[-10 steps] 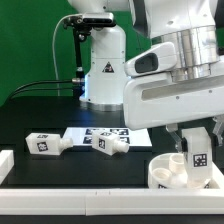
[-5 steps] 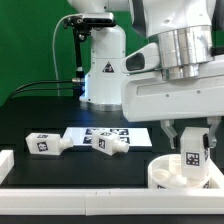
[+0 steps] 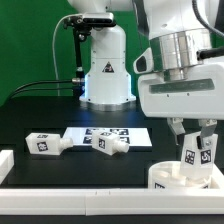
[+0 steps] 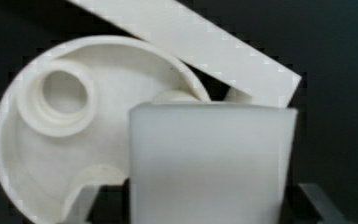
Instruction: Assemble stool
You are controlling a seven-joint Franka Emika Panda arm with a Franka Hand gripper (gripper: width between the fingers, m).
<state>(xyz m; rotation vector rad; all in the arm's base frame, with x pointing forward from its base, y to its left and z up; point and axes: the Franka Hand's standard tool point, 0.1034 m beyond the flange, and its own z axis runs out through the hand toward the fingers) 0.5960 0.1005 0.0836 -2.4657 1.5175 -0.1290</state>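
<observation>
The stool leg leans in the seat with my gripper swung far round, so I will open, turn my wrist back and retake the leg's upper end (image 3: pixel 200 141) to screw it.
My gripper (image 3: pixel 197 148) is shut on a chunky white stool leg (image 3: pixel 198 156) with a black-and-white tag and holds it upright over the round white seat (image 3: pixel 168 178) at the exterior view's lower right. The leg's lower end is hidden behind the seat's rim. In the wrist view the leg (image 4: pixel 211 150) fills the middle between my dark fingers (image 4: pixel 318 203), with the seat (image 4: pixel 43 150) and one of its round sockets (image 4: pixel 60 90) beside it. Two more legs (image 3: pixel 42 143) (image 3: pixel 108 143) lie on the black table.
The marker board (image 3: pixel 120 132) lies flat behind the loose legs. A long white rail (image 3: pixel 70 189) runs along the front edge, also seen in the wrist view (image 4: pixel 194 40). A short rail piece (image 3: pixel 5 160) sits at the left. The robot base (image 3: pixel 105 65) stands behind.
The arm has barely shifted, and the wrist has turned a little. The leg stays in my grip over the seat, its tag now slightly tilted.
</observation>
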